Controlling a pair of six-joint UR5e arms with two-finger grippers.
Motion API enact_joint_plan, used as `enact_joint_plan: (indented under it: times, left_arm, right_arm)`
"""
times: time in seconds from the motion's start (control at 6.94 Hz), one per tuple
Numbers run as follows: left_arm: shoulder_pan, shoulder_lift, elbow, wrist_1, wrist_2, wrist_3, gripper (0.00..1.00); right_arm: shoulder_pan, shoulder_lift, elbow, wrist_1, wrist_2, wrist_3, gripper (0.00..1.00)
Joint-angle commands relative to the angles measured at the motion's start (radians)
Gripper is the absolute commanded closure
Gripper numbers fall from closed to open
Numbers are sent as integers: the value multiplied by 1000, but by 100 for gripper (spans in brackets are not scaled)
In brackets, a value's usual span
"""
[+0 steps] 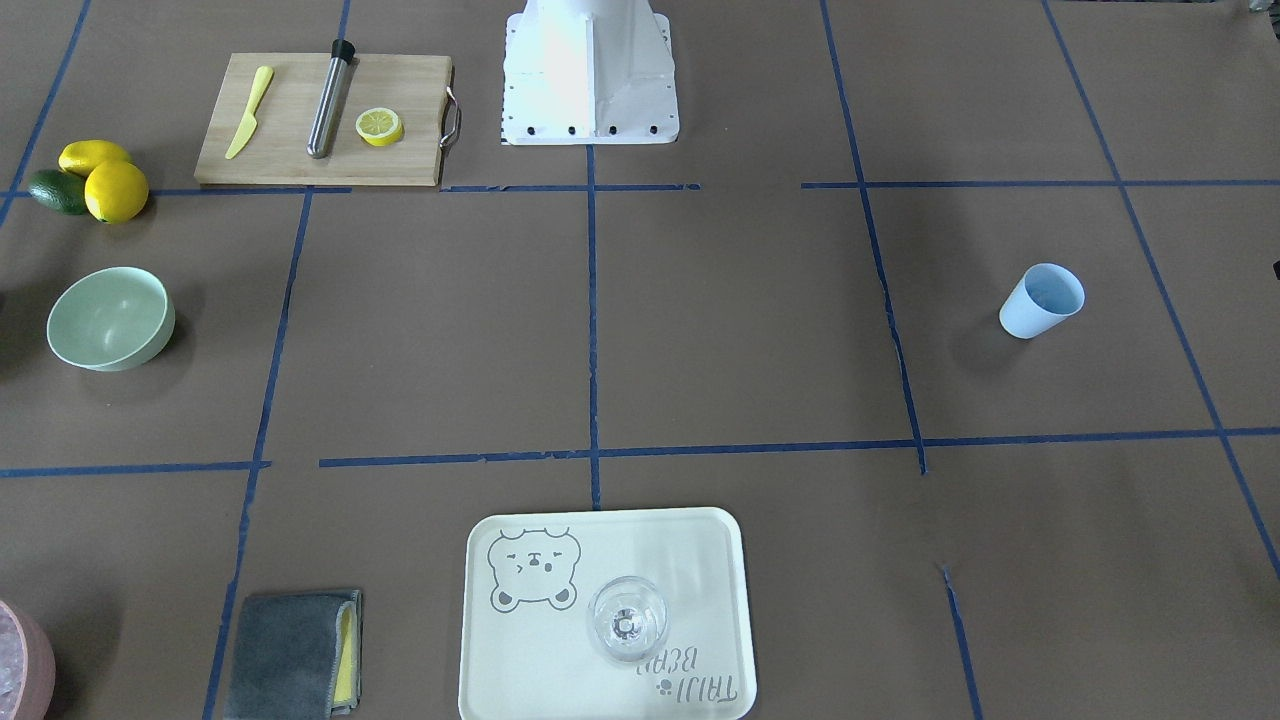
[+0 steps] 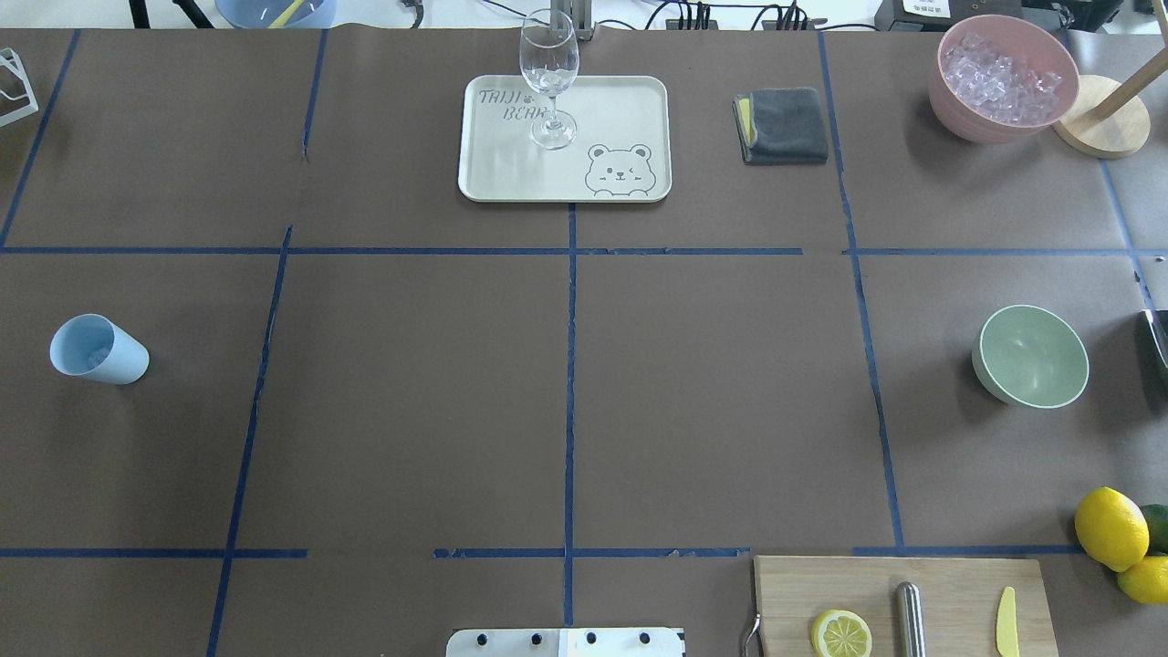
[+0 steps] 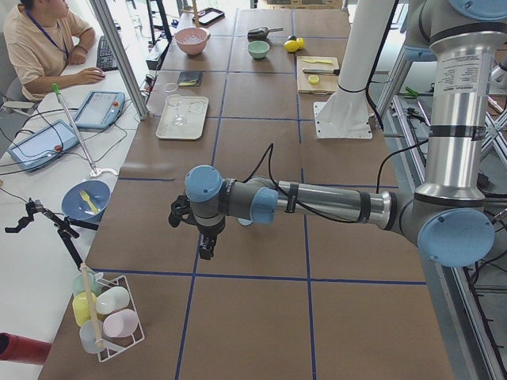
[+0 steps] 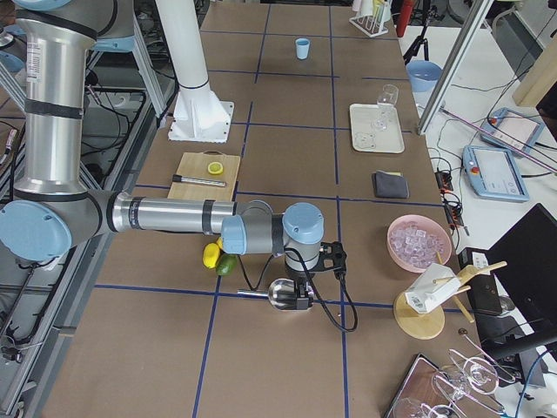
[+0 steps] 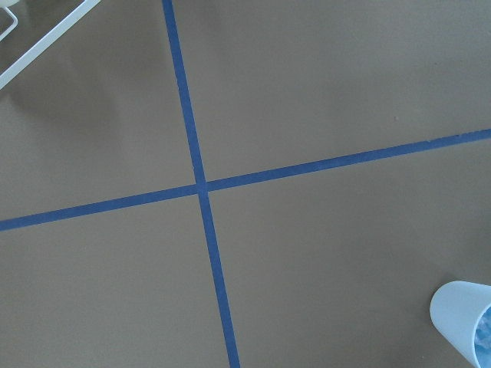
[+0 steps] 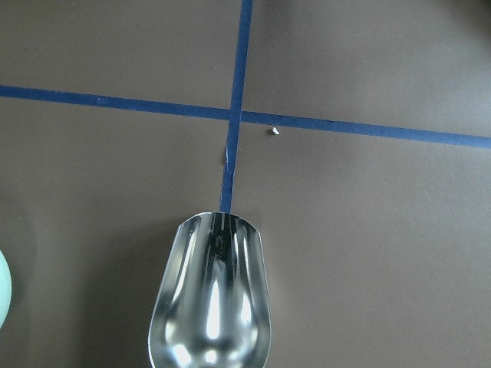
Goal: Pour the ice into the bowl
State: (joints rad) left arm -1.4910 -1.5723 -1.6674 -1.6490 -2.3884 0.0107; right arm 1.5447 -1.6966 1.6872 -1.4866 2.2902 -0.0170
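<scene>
My right gripper should close next on the rim (image 1: 50, 331) (image 6: 10, 285) of the pale mint-green bowl, on the bowl's side away from the light blue cup.
The pale mint-green bowl (image 1: 110, 318) (image 2: 1031, 356) stands empty on the robot's right side of the table. Its rim just shows at the left edge of the right wrist view (image 6: 2, 291). A shiny metal scoop (image 6: 213, 299) (image 4: 280, 292) sits empty right under my right gripper (image 4: 302, 303), beside the bowl. Whether that gripper is open or shut on the scoop, I cannot tell. My left gripper (image 3: 207, 255) hangs over bare table near a light blue cup (image 2: 96, 349) (image 5: 468, 322), and its state cannot be told. I cannot make out the ice; the cup's inside looks mottled.
A pink container (image 2: 1004, 78) of whitish cubes stands at the far right. A tray (image 2: 639, 100) holds a wine glass (image 2: 549, 64), with a grey cloth (image 2: 783, 126) beside it. A cutting board (image 2: 949, 584) and lemons (image 2: 1110, 527) lie near the robot. A person sits at the side desk.
</scene>
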Motion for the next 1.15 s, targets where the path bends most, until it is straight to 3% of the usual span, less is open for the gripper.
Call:
enact_joint_plan:
  times: [0.0, 0.58, 0.72, 1.01]
  left_arm:
    - [0, 0, -9, 2, 0, 0, 0]
    - [0, -2, -8, 0, 0, 0, 0]
    - [0, -2, -8, 0, 0, 0, 0]
    - [2, -3, -2, 2, 5, 2, 0]
  right_arm:
    - [0, 0, 0, 0, 0, 0, 0]
    - [-3, 18, 11, 2, 5, 2, 0]
    - [-14, 82, 11, 0, 21, 8, 0]
    - [-35, 84, 22, 3, 83, 25, 0]
